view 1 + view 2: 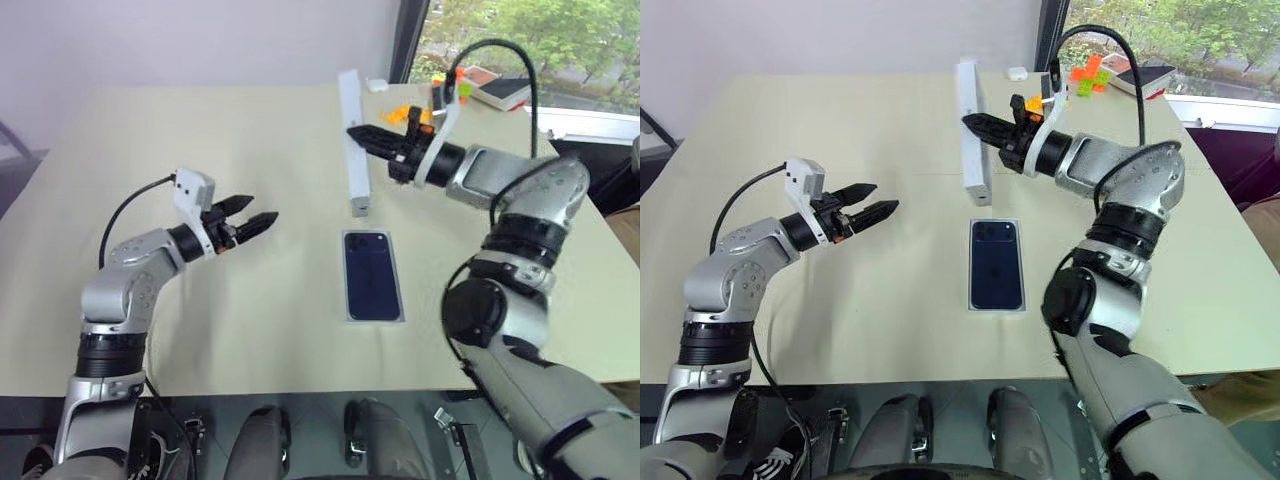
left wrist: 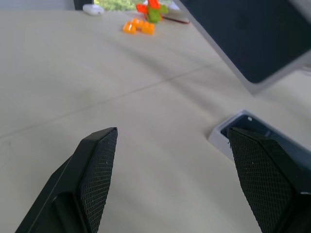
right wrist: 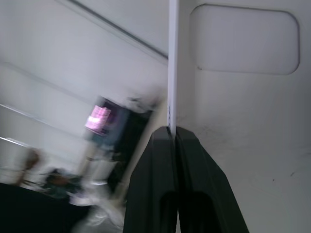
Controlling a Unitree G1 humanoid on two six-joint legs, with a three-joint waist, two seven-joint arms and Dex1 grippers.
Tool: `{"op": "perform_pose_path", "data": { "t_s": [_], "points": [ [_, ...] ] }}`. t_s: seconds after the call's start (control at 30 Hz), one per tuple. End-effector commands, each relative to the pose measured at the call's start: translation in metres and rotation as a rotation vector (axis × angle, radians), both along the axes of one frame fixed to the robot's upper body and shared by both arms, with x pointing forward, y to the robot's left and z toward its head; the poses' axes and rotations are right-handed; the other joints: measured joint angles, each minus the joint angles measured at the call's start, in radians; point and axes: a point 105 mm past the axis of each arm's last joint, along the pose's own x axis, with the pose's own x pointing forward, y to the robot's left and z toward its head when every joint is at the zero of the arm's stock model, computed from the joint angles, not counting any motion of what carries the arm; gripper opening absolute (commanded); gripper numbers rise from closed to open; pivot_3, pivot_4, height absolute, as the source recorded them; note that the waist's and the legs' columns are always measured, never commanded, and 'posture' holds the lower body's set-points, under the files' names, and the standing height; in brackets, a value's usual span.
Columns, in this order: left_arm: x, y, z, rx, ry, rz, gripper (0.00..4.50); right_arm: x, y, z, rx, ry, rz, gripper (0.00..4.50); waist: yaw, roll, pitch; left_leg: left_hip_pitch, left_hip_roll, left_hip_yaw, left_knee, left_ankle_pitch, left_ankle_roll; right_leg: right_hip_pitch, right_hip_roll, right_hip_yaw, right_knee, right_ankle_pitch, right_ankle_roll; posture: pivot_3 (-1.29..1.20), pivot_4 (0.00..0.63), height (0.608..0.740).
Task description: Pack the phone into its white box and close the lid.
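Observation:
Next, my right gripper lets go of the lid on edge, set along the white box's long side [image 1: 338,264] that faces my left gripper.
The dark navy phone [image 1: 371,272] lies flat inside the white box [image 1: 347,300] near the middle of the table, camera cluster at its far end. Beyond the box, the lid [image 1: 353,140] hangs on edge above the table. My right gripper [image 1: 358,134] is shut on the lid's rim, reaching in from the right. The right wrist view shows the lid's plain white inside [image 3: 243,73] with a moulded outline. My left gripper [image 1: 250,215] hovers open and holds nothing, left of the box and apart from it. The left wrist view shows the box [image 2: 228,133] and the lid's dark printed face [image 2: 252,39].
Orange and green blocks [image 1: 412,113], a small white object [image 1: 376,85] and a book [image 1: 500,92] lie at the table's far right edge by the window. Bare beige tabletop [image 1: 200,140] spreads to the left and in front of the box.

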Motion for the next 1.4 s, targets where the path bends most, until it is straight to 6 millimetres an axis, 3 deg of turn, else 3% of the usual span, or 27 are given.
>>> {"op": "perform_pose_path", "data": {
  "t_s": [0.03,0.2,0.4,0.6,0.83,0.97,1.1,1.4],
  "points": [
    [-0.006,0.002,0.019,-0.046,-0.047,-0.008,3.82,-0.015,0.008,-0.005,0.107,0.002,0.06,0.06,-0.001,0.0,0.0,0.0,0.0,0.0,0.0,0.0,0.0,0.0,0.0,0.0,0.0,0.0,0.0,0.0,0.15,0.74],
    [-0.011,0.005,0.026,-0.096,-0.063,-0.008,3.82,-0.04,0.029,-0.028,0.19,0.024,0.166,0.06,-0.002,0.0,0.0,-0.001,-0.001,0.0,0.0,0.0,0.0,0.0,-0.001,0.001,0.0,0.0,0.0,0.0,0.15,0.74],
    [-0.019,0.003,0.03,-0.126,-0.062,-0.03,3.82,-0.054,0.03,-0.056,0.19,0.109,0.205,0.06,-0.003,0.0,0.0,0.0,-0.001,0.0,0.0,0.0,0.0,0.0,0.0,0.001,0.0,0.0,0.0,0.0,0.15,0.74],
    [-0.024,-0.006,0.02,-0.106,-0.032,-0.059,3.82,-0.068,0.038,-0.08,0.215,0.201,0.201,0.06,-0.005,0.0,0.0,0.0,0.0,0.0,0.0,0.0,0.0,0.0,0.0,0.002,0.0,0.0,0.0,0.0,0.15,0.74],
    [-0.032,-0.014,-0.001,-0.083,0.029,-0.091,3.82,-0.068,0.035,-0.086,0.236,0.283,0.121,0.06,-0.004,0.0,0.0,0.0,0.0,-0.001,0.0,0.0,0.0,0.0,0.001,0.002,0.0,0.0,0.0,0.0,0.15,0.74],
    [-0.037,-0.02,-0.009,-0.11,0.064,-0.121,2.06,-0.072,0.029,-0.092,0.23,0.325,0.108,0.0,-0.002,0.0,0.0,0.0,0.0,0.0,0.0,0.0,0.0,0.0,0.001,0.002,0.0,0.0,0.0,0.0,0.15,0.74],
    [-0.035,-0.027,-0.018,-0.1,0.077,-0.127,0.03,-0.073,0.028,-0.096,0.24,0.34,0.092,0.0,-0.001,0.0,0.0,0.0,0.0,-0.001,0.0,0.0,0.0,0.0,0.001,0.002,-0.001,0.0,0.0,0.0,0.15,0.74],
    [-0.033,-0.061,-0.027,-0.125,0.101,-0.209,0.03,-0.077,0.025,-0.098,0.192,0.318,0.063,0.0,0.001,0.0,0.0,0.0,0.0,-0.001,0.0,0.0,0.001,0.0,0.001,0.002,-0.001,0.0,0.0,0.0,0.15,0.74]
  ]
}}
